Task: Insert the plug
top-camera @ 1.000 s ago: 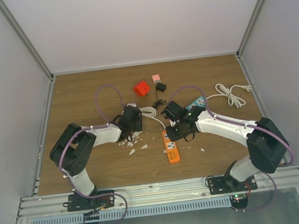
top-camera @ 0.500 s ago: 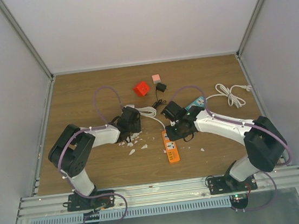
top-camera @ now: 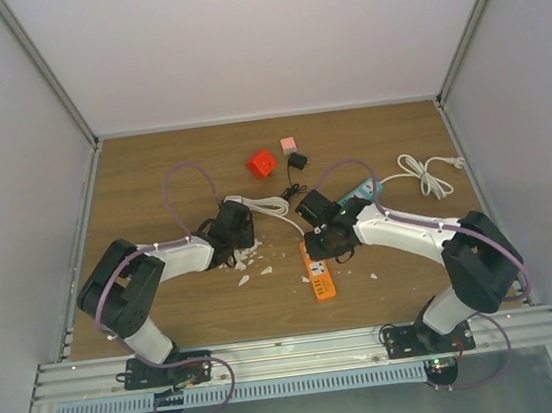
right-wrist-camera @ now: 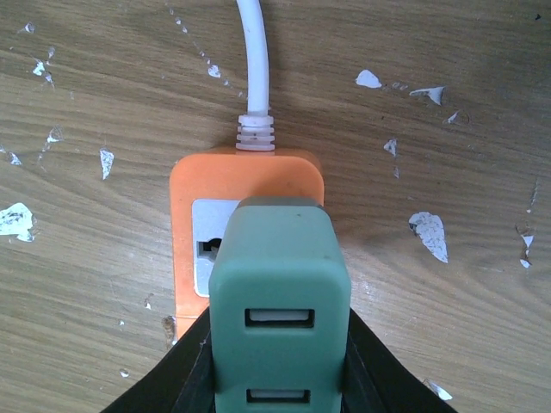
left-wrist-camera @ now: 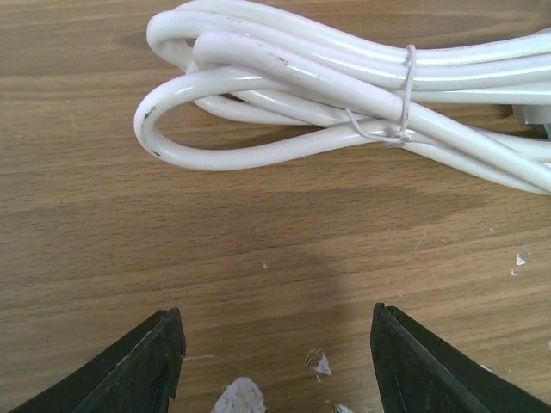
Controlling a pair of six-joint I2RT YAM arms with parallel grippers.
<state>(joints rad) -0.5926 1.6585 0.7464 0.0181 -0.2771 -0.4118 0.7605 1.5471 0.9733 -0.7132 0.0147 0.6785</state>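
Next, my right gripper releases the green USB charger plug in the orange power strip's far socket (top-camera: 310, 245) (right-wrist-camera: 250, 245), the one nearest the power strip's white cord. The plug is now held over that socket.
My right gripper (right-wrist-camera: 280, 361) is shut on a green USB charger plug (right-wrist-camera: 280, 301) and holds it over the far socket of the orange power strip (right-wrist-camera: 194, 185), which lies on the wooden table (top-camera: 152, 181) at the centre (top-camera: 319, 274). The strip's white cord (right-wrist-camera: 252, 60) leads away from its far end. The plug's prongs are hidden. My left gripper (left-wrist-camera: 275, 361) is open and empty over bare wood, just short of the strip's bundled white cable (left-wrist-camera: 344, 95). In the top view it sits at the left of the strip (top-camera: 233, 227).
White flakes (top-camera: 247, 260) litter the wood between the arms. A red block (top-camera: 262, 163), a small pink block (top-camera: 289, 144) and a black adapter (top-camera: 298, 161) lie farther back. A teal object (top-camera: 360, 192) and a coiled white cable (top-camera: 428, 173) lie at the right.
My left arm has drawn back to the left, away from the cable bundle. My right gripper has shifted slightly left with the plug, and the orange strip has turned a little.
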